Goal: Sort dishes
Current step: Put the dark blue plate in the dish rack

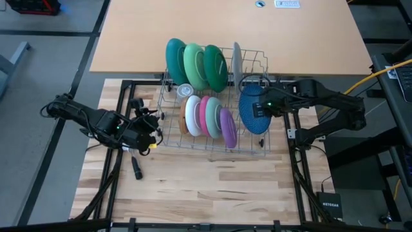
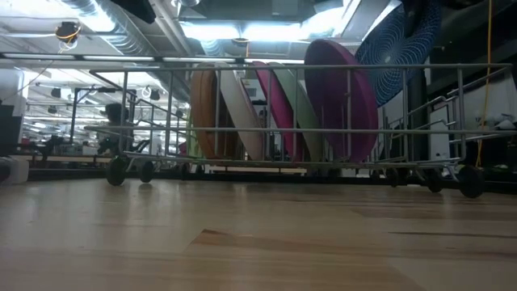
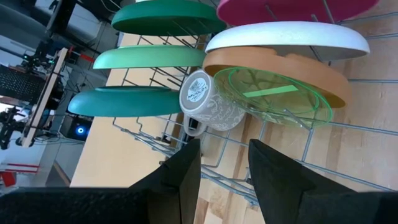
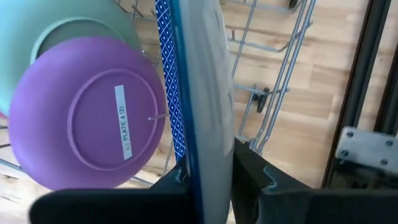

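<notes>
My right gripper has the blue plate. I need to set it down on edge in the rack's near row (image 1: 244, 124) (image 4: 169, 134), beside the purple dish.
The wire rack (image 1: 212, 138) holds large teal (image 1: 175, 59), green (image 1: 194, 64) and dark green (image 1: 215, 66) dishes on edge in its far row, with a grey one (image 1: 237, 61) beside them. Its near row holds tan, white (image 1: 192, 115), pink (image 1: 205, 115), pale green and purple (image 1: 227, 127) dishes. My right gripper (image 1: 261, 106) is shut on a blue patterned plate (image 1: 252, 111) at the rack's right end. My left gripper (image 1: 153, 125) stands open and holds nothing, left of the rack, pointing at a white mug (image 3: 208, 99). My right gripper pinches the blue plate's rim (image 4: 208, 155) between its two fingers (image 4: 249, 171), one on each face. The fingers slant down from above on the table's right side. The plate is held tilted in the air beside the purple dish (image 4: 87, 137). Its lower edge (image 2: 396, 81) is not yet down in the rack.
A white mug (image 1: 186, 90) sits upside down in the rack, next to a clear green plate (image 3: 273, 93). A small black object (image 1: 136, 169) lies on the wooden table near the left arm. Bare wood (image 1: 206, 187) stretches in front of the rack.
</notes>
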`<state>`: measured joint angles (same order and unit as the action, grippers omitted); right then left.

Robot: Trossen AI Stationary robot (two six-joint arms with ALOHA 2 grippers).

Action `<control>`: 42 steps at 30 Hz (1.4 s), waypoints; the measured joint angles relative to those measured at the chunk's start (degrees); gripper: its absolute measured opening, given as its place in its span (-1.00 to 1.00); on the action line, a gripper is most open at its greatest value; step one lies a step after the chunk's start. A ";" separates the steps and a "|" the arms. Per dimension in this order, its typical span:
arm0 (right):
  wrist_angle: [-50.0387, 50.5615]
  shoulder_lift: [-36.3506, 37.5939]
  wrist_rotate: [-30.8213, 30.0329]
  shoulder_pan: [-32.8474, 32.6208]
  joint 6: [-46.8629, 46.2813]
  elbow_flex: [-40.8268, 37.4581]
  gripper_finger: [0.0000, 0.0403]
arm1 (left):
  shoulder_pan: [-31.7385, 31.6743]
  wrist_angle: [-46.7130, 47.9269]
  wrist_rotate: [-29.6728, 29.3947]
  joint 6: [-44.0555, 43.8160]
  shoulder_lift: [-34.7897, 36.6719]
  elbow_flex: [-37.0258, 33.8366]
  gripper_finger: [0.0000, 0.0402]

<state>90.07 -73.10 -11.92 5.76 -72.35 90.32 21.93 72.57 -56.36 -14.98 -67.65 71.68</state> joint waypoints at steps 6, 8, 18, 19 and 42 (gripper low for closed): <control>0.01 0.33 1.53 0.04 -4.13 0.00 -0.79 | 0.00 -0.01 0.00 0.01 0.01 0.00 -0.38; -0.02 0.14 1.65 -0.05 -5.15 0.00 -0.79 | 0.01 -0.01 0.00 0.00 0.01 0.00 -0.38; -0.23 -3.45 0.14 -0.09 -8.50 0.02 -0.79 | -0.01 0.00 0.00 0.18 0.00 0.00 -0.38; -0.27 -4.06 -0.11 -0.07 -8.73 0.02 -0.79 | 0.01 0.00 0.00 0.20 0.01 0.00 -0.38; 0.03 -9.40 5.35 -0.22 -9.58 -0.02 -0.65 | -0.01 0.01 0.00 0.42 0.01 0.00 -0.38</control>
<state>90.11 -82.50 -6.57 5.54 -81.93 90.30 21.91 72.58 -56.36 -14.57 -67.64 71.68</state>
